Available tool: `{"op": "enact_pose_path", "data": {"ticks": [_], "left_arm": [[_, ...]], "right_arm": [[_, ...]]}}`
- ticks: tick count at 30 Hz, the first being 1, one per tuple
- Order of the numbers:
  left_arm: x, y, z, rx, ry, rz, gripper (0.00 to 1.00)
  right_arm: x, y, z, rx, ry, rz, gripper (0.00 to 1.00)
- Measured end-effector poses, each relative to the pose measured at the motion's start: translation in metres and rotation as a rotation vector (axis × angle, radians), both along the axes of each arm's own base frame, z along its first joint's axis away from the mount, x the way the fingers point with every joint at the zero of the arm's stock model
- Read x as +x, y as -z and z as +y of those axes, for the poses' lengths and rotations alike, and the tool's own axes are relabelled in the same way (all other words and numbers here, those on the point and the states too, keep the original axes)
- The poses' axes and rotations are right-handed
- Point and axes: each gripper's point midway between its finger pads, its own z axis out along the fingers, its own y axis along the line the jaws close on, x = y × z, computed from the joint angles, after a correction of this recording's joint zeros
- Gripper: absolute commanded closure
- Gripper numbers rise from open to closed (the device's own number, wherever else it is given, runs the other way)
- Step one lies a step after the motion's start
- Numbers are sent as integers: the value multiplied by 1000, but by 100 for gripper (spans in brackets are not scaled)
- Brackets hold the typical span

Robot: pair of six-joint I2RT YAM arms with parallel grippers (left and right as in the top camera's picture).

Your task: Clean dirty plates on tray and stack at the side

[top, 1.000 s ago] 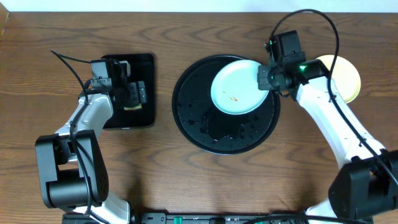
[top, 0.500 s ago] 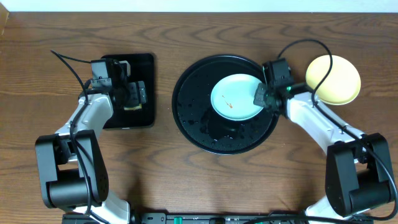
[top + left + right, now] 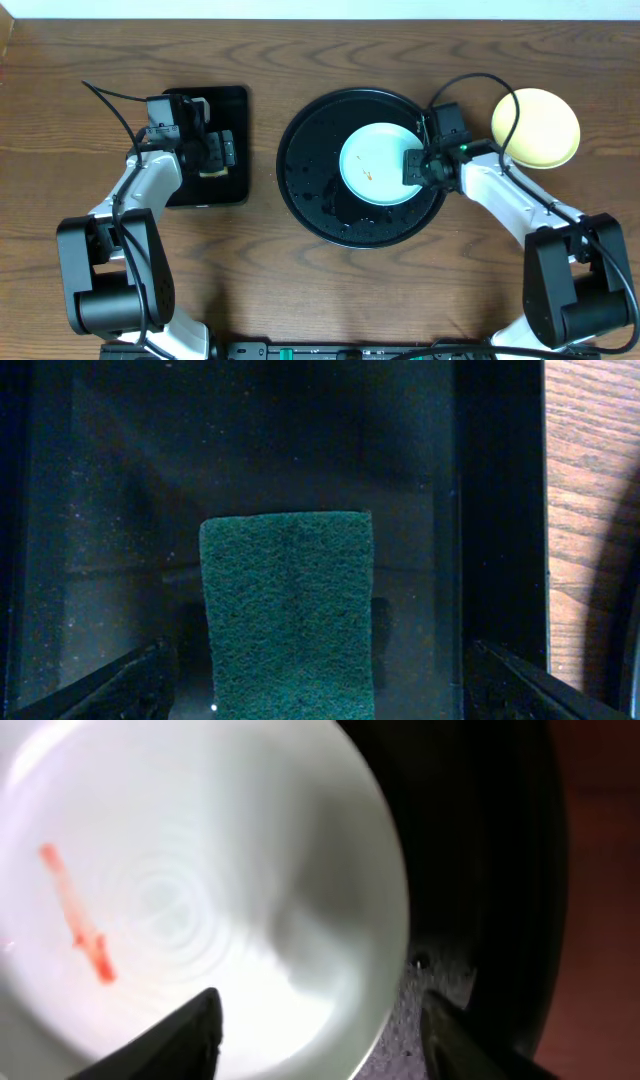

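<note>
The plate's slanting edge lies crooked across the right gripper's open fingers, so the robot should back off and pinch farther along the plate's edge (image 3: pixel 407 910), where it lines up with the fingers.
A pale mint-blue plate (image 3: pixel 375 165) lies flat on the round black tray (image 3: pixel 310 150), right of its middle. An orange-red streak (image 3: pixel 75 915) marks the plate (image 3: pixel 200 850). My right gripper (image 3: pixel 415 166) is open at the plate's right rim. In the right wrist view the gripper (image 3: pixel 320 1040) straddles that rim, with one finger over the plate and the other over the tray (image 3: pixel 470 870). A pale yellow plate (image 3: pixel 536 127) sits on the table to the right of the tray. My left gripper (image 3: pixel 218 150) hangs open over a green sponge (image 3: pixel 287 610).
The sponge (image 3: pixel 212 172) lies in a small rectangular black tray (image 3: pixel 235 100) at the left, seen up close (image 3: pixel 300 440) in the left wrist view. Water drops speckle the round tray. Bare wooden table (image 3: pixel 250 260) surrounds both trays.
The right gripper brought the mint plate down from the tray's upper right onto the tray, then opened and let it go. The left arm has not moved.
</note>
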Motion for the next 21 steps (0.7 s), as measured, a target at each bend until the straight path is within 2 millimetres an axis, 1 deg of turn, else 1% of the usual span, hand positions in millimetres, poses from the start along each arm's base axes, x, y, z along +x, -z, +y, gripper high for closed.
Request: {"op": "enact_pose_path", "data": {"ticks": [3,4,6,9,10,12,15,17,21], "left_arm": [[0,0,0,0,0,0,9],[0,0,0,0,0,0,8],[0,0,0,0,0,0,9],[0,0,0,0,0,0,8],[0,0,0,0,0,0,8],[0,0,0,0,0,0,9],[0,0,0,0,1,0,9],[0,0,0,0,0,0,9],[0,0,0,0,0,0,8]], "right_arm": [[15,-15,4,17,-119,-53,38],[22,-21,3,26,-164,-81,40],[30,-28,0,35,-211,-115,43],[40,-33,-12,32,-254,-157,46],[42,-34,-16,30,-261,-167,48],[48,-36,-22,30,-272,-196,57],[56,-35,-25,56,-297,-222,61],[56,-30,-24,76,-312,-218,67],[54,-12,-18,108,-341,-182,68]]}}
